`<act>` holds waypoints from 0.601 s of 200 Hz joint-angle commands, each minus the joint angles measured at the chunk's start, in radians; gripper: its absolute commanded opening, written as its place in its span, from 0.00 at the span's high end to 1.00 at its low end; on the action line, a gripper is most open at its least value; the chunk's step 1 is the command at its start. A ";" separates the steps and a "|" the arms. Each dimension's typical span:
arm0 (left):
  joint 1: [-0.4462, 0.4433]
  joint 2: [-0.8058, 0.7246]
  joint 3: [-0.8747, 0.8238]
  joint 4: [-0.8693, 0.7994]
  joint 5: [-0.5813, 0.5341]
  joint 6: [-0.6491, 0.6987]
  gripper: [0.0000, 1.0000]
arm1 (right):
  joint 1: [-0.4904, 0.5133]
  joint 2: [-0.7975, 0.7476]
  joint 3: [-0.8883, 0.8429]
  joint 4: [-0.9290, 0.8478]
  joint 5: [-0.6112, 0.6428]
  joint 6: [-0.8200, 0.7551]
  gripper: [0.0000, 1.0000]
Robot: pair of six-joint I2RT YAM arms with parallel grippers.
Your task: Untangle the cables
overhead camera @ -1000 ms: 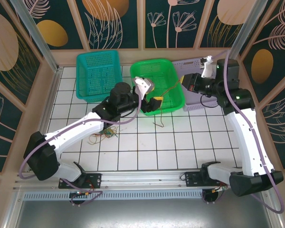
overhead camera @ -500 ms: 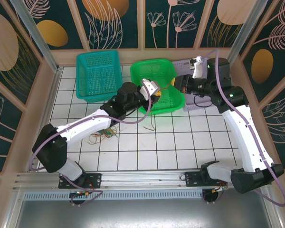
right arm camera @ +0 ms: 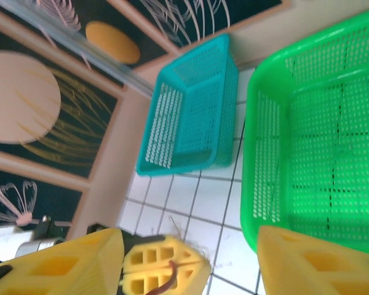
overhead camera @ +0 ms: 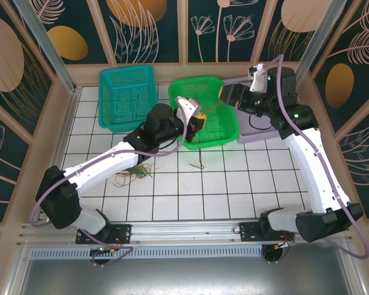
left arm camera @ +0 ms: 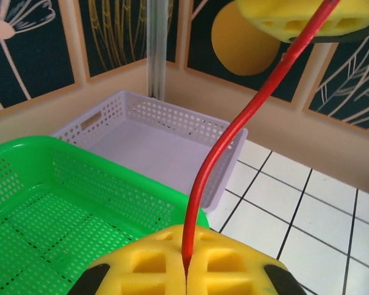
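Observation:
My left gripper should release the red cable across the middle of the teal basket's bottom [overhead camera: 130, 101].
My left gripper [left arm camera: 186, 273] has its yellow pads shut on a red cable [left arm camera: 234, 132], above the green basket [overhead camera: 209, 86]. The red cable rises from those pads to one yellow finger [left arm camera: 295, 18] of my right gripper. My right gripper [right arm camera: 190, 264] stands open, its two yellow fingers wide apart on either side of the left gripper's pads [right arm camera: 163, 270]. From above, the left gripper [overhead camera: 197, 118] and right gripper [overhead camera: 226, 95] are close together over the basket, and a thin cable end [overhead camera: 200, 155] dangles onto the tiles. A tangle of cables [overhead camera: 132, 175] lies under my left arm.
A teal basket [overhead camera: 126, 95] stands left of the green one. A pale purple basket [overhead camera: 252, 132] stands to its right, under my right arm. Decorated walls close in the white tiled table on three sides.
The left gripper moved up over the green basket and shut on the red cable. The right gripper moved left and up, then opened, letting go of the cable.

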State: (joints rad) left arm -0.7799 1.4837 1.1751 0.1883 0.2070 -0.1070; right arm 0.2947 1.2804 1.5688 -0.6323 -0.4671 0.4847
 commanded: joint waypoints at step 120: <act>0.401 0.068 0.576 -0.524 -0.127 -0.394 1.00 | -0.052 -0.203 -0.193 0.213 0.116 0.223 0.28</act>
State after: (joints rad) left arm -0.4458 1.4857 1.5852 -0.2119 0.1566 -0.4652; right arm 0.2428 1.0801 1.4551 -0.4751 -0.3180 0.6422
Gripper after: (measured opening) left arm 0.047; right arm 0.720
